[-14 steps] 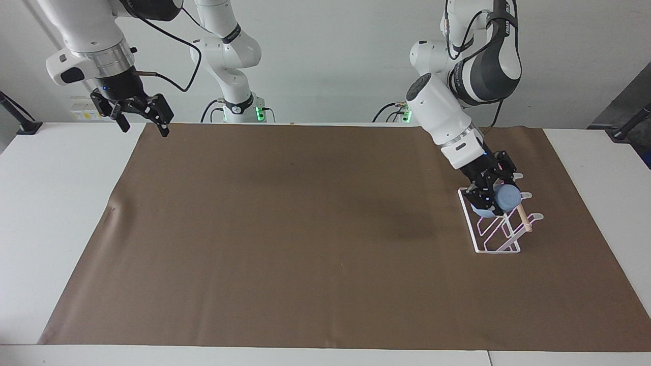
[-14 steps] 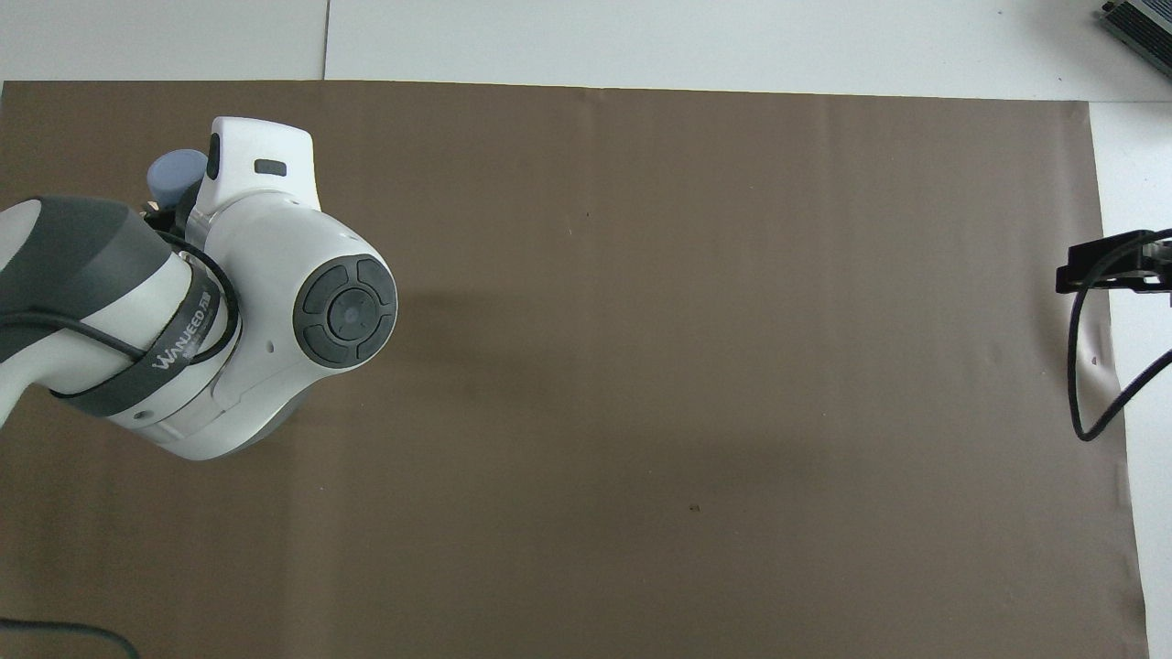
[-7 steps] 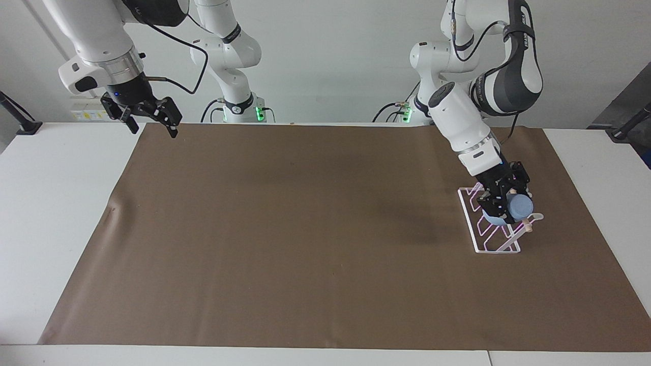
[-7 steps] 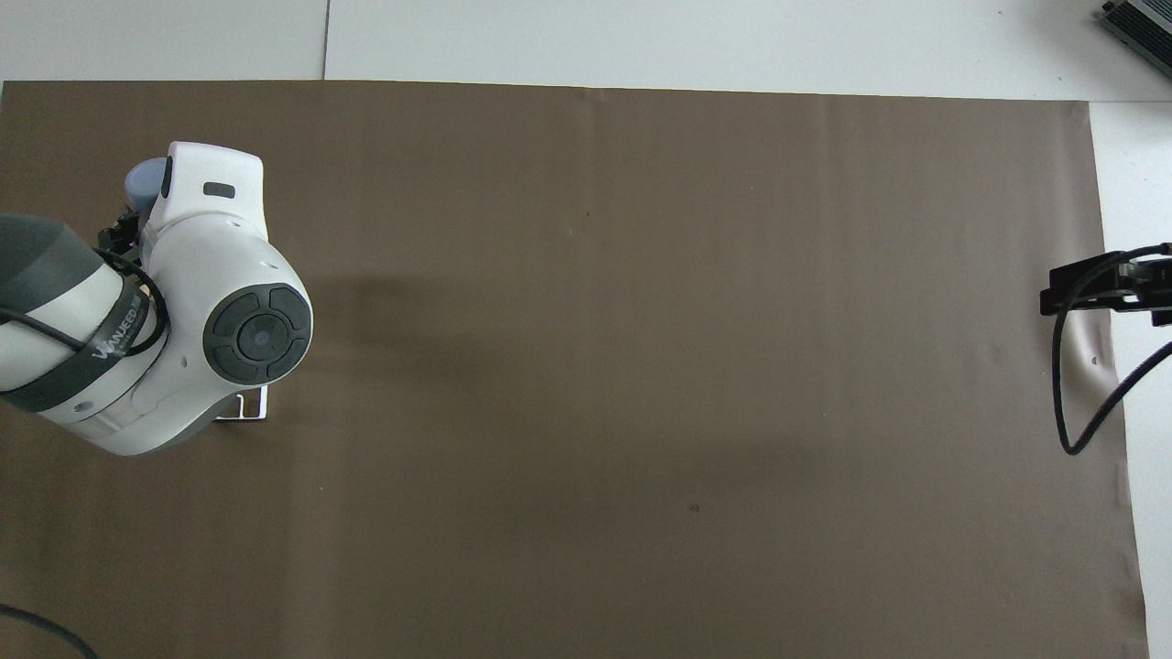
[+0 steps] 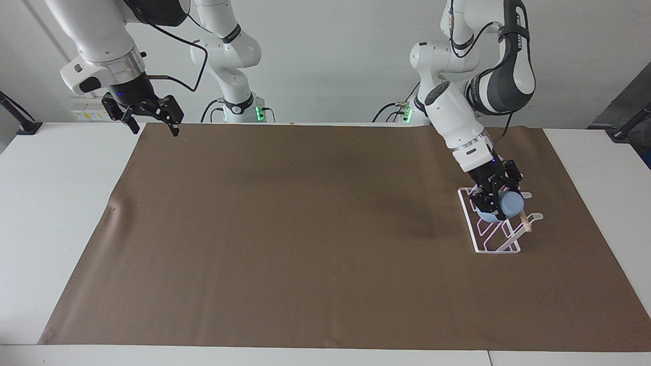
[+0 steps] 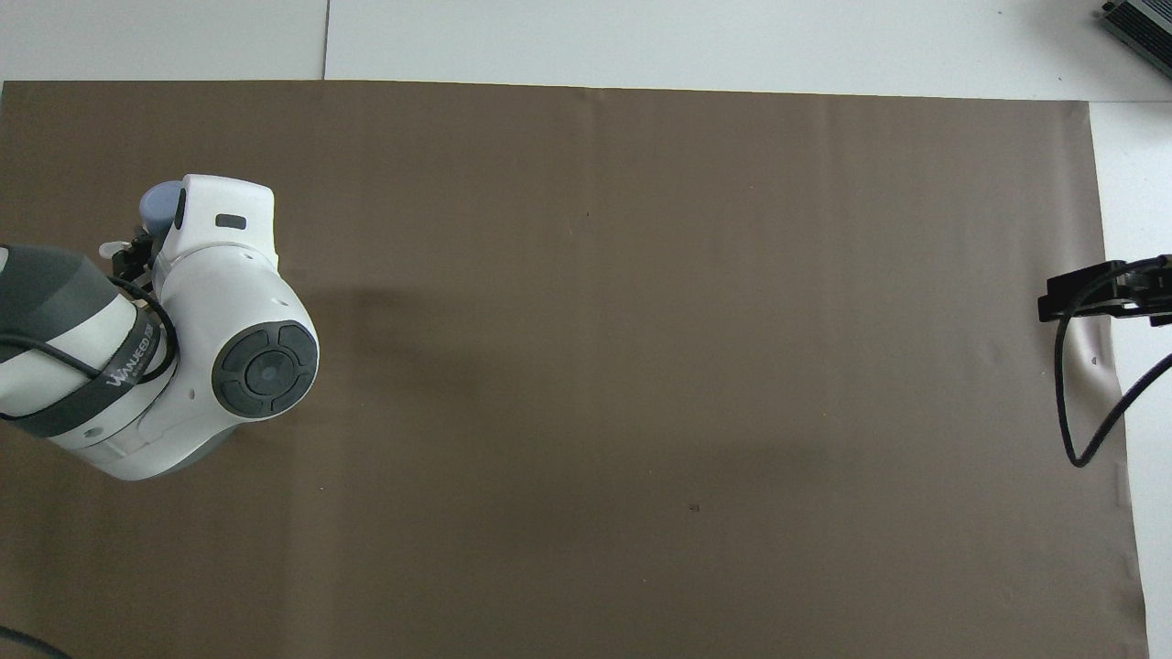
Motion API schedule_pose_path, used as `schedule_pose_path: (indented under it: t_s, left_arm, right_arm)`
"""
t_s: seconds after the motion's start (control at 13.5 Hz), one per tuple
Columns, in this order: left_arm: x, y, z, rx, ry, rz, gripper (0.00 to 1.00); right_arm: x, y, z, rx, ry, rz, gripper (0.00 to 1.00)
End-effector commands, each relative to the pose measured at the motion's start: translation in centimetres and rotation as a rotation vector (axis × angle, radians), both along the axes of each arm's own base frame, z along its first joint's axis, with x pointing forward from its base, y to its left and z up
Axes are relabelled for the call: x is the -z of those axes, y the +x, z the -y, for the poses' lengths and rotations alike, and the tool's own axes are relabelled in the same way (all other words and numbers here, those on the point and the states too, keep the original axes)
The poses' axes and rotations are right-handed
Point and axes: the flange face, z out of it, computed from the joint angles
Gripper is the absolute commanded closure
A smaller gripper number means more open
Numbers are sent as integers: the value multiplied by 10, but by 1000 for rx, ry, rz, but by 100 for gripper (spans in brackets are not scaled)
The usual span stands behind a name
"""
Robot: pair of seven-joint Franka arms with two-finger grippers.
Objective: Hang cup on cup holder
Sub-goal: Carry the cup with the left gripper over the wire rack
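Note:
My left gripper is to place the light-blue cup next. It will let go of it on the white wire cup holder's side [image 6: 252, 273] toward the middle of the mat.
The light-blue cup [image 5: 510, 204] is tilted, its base pointing away from the robots, and is held above the prongs of the white wire cup holder [image 5: 491, 248] at the left arm's end of the brown mat. My left gripper [image 5: 499, 201] is shut on the cup, right over the holder. The wooden dowel's end [image 5: 526, 223] shows just past the cup. In the overhead view the left arm hides the holder; only the cup's base [image 6: 159, 207] shows. My right gripper [image 5: 150, 118] waits in the air over the mat's corner at the right arm's end.
A brown mat [image 5: 305, 229] covers most of the white table [image 5: 61, 203]. A black cable [image 6: 1080, 403] hangs by the right gripper [image 6: 1090, 295] in the overhead view.
My left gripper carried the cup sideways toward the left arm's end of the mat, then drew back slightly toward the robots. The right gripper shifted a little toward the mat.

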Motion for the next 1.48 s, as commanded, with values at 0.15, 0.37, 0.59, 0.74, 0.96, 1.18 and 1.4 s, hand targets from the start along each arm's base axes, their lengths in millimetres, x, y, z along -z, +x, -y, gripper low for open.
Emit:
schedule_pose_path:
  t_s: [0.15,0.37,0.59,0.74,0.96,1.18,1.4]
  left_arm:
    - [6,-8,-16,23,-24,15,100]
    - [4,-6,-16,42,-2,23,100]
    - [12,-10,-14,65,-13,12,100]
    - [15,-6,-29,67,-41,17,100]
    - [25,-12,-30,85,-55,1,100]
    - [34,-16,-37,99,-77,-9,100]
    - [35,-18,-36,112,-66,-22,82]
  right_arm:
    - [0,-6,6,-16,-9,14,0]
    - [0,-6,6,-14,-7,16,0]
    - [0,-6,6,-13,-7,16,0]
    - [0,-6,5,-12,-20,8,0]
    - [3,-7,5,11,-13,3,0]
    - [10,-9,5,9,-11,-7,0]
    - [10,-11,9,12,-11,-11,0]
